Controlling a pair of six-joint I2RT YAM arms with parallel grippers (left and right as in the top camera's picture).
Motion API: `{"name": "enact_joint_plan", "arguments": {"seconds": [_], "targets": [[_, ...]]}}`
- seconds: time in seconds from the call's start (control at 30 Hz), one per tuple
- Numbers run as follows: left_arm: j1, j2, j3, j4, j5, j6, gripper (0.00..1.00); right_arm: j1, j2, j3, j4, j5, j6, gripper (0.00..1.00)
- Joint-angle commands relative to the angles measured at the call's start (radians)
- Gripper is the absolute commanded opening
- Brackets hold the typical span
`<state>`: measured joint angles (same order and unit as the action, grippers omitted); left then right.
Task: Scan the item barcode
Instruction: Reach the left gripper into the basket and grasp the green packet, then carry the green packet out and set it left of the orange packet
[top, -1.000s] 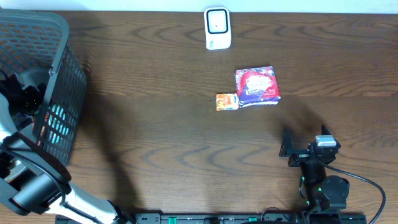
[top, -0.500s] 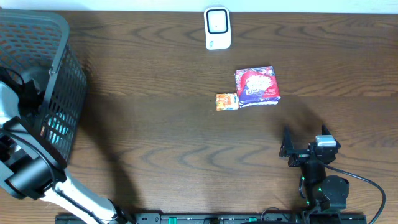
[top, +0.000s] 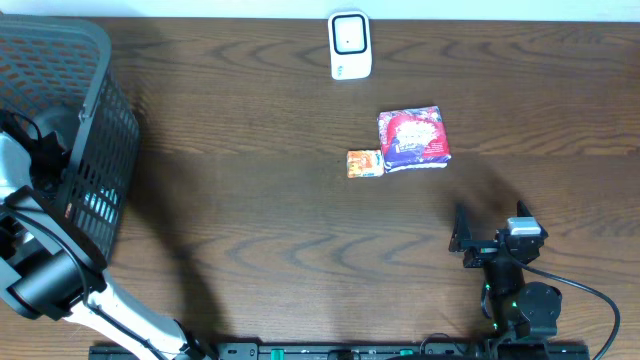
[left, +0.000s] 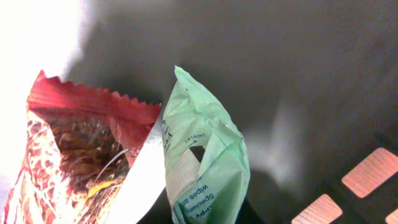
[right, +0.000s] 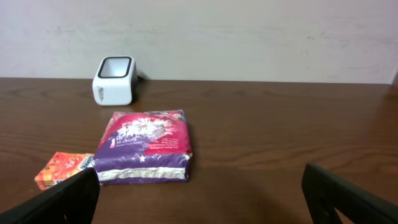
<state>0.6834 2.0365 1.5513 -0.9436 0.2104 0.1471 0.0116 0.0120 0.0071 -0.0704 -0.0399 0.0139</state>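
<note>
The robot's left gripper should release the green wipes packet on the table (top: 325, 140) beside the small orange packet, toward the basket.
My left arm (top: 22, 170) reaches down into the grey mesh basket (top: 105, 90) at the table's left edge. In the left wrist view a crumpled green wipes packet (left: 208, 155) is pinched at the bottom of the frame, with my left gripper shut on it and its dark fingertips just showing on either side. A red snack bag (left: 74, 155) lies beside it. The white scanner (top: 350, 45) (right: 114, 79) stands at the far middle of the table. My right gripper (top: 463, 240) (right: 205, 199) rests open and empty near the front right.
A purple and red packet (top: 413, 138) (right: 146, 146) and a small orange packet (top: 365, 163) (right: 62, 169) lie side by side between the scanner and my right gripper. Dark wood table (top: 270, 220) spans the middle.
My left arm shifted a little inside the basket and its gripper went from open to shut on the green packet. The right arm has not moved.
</note>
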Motion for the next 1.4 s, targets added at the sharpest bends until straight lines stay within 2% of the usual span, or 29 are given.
{"name": "enact_joint_plan", "arguments": {"seconds": [0.0,0.17,0.33,0.43,0.57,0.7,0.8,0.87,1.13,1.3,1.37], "targets": [[0.000,-0.045,0.049,-0.021,-0.004,-0.121,0.07,0.005,-0.006,-0.001,-0.005,0.004,-0.011,0.99],[0.000,-0.190,0.127,0.004,0.054,-0.318,0.07,0.005,-0.006,-0.001,-0.005,0.004,-0.011,0.99],[0.000,-0.373,0.151,0.137,0.174,-0.463,0.07,0.005,-0.006,-0.001,-0.005,0.004,-0.011,0.99],[0.000,-0.486,0.151,0.218,0.213,-0.513,0.07,0.005,-0.006,-0.001,-0.005,0.004,-0.011,0.99],[0.000,-0.619,0.151,0.314,0.230,-0.520,0.07,0.005,-0.006,-0.001,-0.004,0.004,-0.011,0.99],[-0.020,-0.713,0.151,0.408,0.372,-0.520,0.07,0.005,-0.006,-0.001,-0.005,0.004,-0.011,0.99],[-0.110,-0.733,0.151,0.506,0.542,-0.520,0.07,0.005,-0.006,-0.001,-0.005,0.004,-0.011,0.99],[-0.209,-0.724,0.151,0.531,0.590,-0.520,0.07,0.005,-0.006,-0.001,-0.005,0.004,-0.011,0.99],[-0.622,-0.608,0.148,0.464,0.589,-0.507,0.07,0.005,-0.006,-0.001,-0.005,0.004,-0.011,0.99],[-0.766,-0.511,0.147,0.398,0.573,-0.444,0.08,0.005,-0.006,-0.001,-0.005,0.004,-0.011,0.99],[-0.806,-0.472,0.147,0.359,0.504,-0.427,0.08,0.005,-0.006,-0.001,-0.005,0.004,-0.011,0.99]]}}
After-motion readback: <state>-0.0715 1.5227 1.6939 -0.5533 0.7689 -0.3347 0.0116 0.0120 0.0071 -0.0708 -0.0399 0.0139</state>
